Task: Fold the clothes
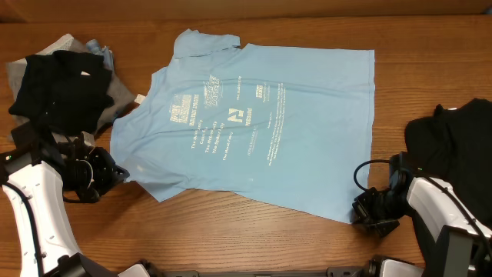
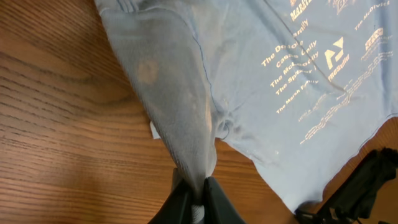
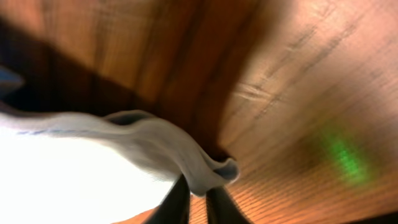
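Next, my left gripper opens, lets the near sleeve spread and takes the sleeve's edge closer to me (image 1: 147,189), because the sleeve bunches into a fold at that gripper.
A light blue T-shirt (image 1: 254,123) with small white print lies spread flat in the middle of the wooden table. My left gripper (image 1: 115,174) is shut on the shirt's near left sleeve edge; in the left wrist view the cloth (image 2: 186,118) is pulled into a taut ridge running into the left gripper (image 2: 198,193). My right gripper (image 1: 360,209) is shut on the shirt's near right hem corner; the right wrist view shows the bunched hem (image 3: 205,165) pinched in the right gripper (image 3: 199,196).
A heap of black and grey clothes (image 1: 61,85) lies at the far left. A black garment (image 1: 453,138) lies at the right edge, beside my right arm. Bare wood (image 1: 231,238) runs along the front.
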`<state>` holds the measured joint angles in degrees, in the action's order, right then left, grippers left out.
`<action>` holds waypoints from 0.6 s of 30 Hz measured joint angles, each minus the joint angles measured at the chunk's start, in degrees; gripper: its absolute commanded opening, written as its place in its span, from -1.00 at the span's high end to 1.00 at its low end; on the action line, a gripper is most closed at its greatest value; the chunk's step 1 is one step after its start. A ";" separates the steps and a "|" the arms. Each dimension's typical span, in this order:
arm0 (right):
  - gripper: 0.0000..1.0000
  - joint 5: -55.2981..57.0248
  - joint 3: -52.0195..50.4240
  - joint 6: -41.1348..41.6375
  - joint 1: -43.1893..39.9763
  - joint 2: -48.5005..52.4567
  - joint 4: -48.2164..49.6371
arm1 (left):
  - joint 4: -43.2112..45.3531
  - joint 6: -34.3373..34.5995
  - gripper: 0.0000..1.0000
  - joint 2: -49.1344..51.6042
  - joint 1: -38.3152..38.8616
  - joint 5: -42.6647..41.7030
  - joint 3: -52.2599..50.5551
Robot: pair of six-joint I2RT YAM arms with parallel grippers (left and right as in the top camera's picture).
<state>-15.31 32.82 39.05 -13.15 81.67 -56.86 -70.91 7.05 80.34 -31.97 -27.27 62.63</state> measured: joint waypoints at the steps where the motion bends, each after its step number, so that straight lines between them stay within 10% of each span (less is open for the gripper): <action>1: 0.92 0.09 0.24 -0.35 0.02 0.00 -0.24 | -0.17 0.00 0.83 0.00 0.00 0.00 0.00; 18: 0.92 2.05 21.40 -3.08 0.02 -11.34 -15.52 | -8.46 -0.15 0.87 -7.85 0.00 -1.11 3.91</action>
<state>-13.26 54.22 35.97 -13.13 70.32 -72.38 -79.37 6.90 72.49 -31.97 -28.38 66.54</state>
